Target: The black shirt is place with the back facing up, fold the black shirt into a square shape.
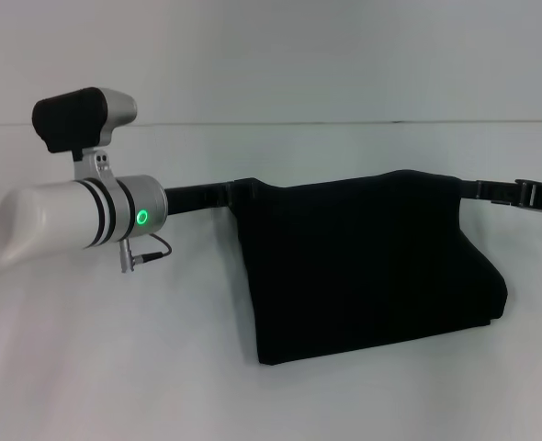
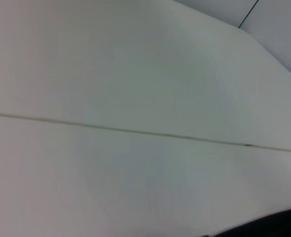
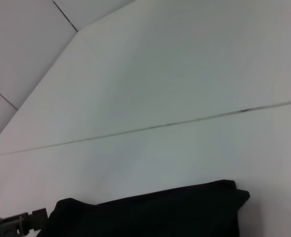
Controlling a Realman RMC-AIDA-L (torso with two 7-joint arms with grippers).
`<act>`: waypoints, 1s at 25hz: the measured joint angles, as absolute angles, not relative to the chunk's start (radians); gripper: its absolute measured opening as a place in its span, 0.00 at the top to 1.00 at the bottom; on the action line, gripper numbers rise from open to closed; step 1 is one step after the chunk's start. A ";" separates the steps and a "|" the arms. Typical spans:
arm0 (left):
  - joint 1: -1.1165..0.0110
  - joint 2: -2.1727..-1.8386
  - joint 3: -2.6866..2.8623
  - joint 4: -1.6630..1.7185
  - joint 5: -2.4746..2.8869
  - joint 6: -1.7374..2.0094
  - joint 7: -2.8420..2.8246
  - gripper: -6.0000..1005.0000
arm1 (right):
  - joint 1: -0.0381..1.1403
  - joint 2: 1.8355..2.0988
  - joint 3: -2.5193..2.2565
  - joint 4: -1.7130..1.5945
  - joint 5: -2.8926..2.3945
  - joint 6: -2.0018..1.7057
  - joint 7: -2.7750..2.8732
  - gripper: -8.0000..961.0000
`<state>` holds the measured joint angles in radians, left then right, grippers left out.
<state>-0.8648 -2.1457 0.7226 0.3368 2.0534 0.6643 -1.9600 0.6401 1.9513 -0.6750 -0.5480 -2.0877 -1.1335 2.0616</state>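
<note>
The black shirt's lower edge lies at a slant, so the robot's left gripper will take the shirt's side edge (image 1: 241, 213) just below its upper corner and pull the shirt straight before folding.
The black shirt (image 1: 363, 266) lies on the table as a folded plain black panel in the middle of the head view. Its top edge lies between my two open grippers and its lower part rests on the white table (image 1: 115, 367). My left gripper (image 1: 237, 195) is open at the shirt's upper left corner. My right gripper (image 1: 466, 189) is open at the upper right corner. The right wrist view shows the shirt's top edge (image 3: 150, 212), with the left gripper (image 3: 12, 224) far off beside it. In the left wrist view only a black sliver of the shirt (image 2: 283, 227) shows.
My left arm's white forearm with a green light (image 1: 87, 216) reaches across the left of the head view. A thin seam (image 1: 344, 122) runs along the table's far side. Bare white tabletop lies in front of and beside the shirt.
</note>
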 joint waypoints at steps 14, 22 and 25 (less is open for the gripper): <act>-0.886 -2.154 0.762 0.332 2.062 0.705 -2.026 0.36 | 0.641 1.956 -0.675 -0.553 -2.088 -1.134 2.062 0.18; -0.865 -2.156 0.757 0.351 2.060 0.682 -2.012 0.43 | 0.640 1.955 -0.681 -0.549 -2.088 -1.134 2.062 0.18; -0.857 -2.160 0.751 0.356 2.053 0.675 -1.994 0.54 | 0.640 1.956 -0.682 -0.549 -2.088 -1.134 2.062 0.18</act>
<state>-0.8574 -2.1595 0.7511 0.3564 2.0533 0.6746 -1.9943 0.6399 1.9557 -0.6824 -0.5485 -2.0876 -1.1337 2.0616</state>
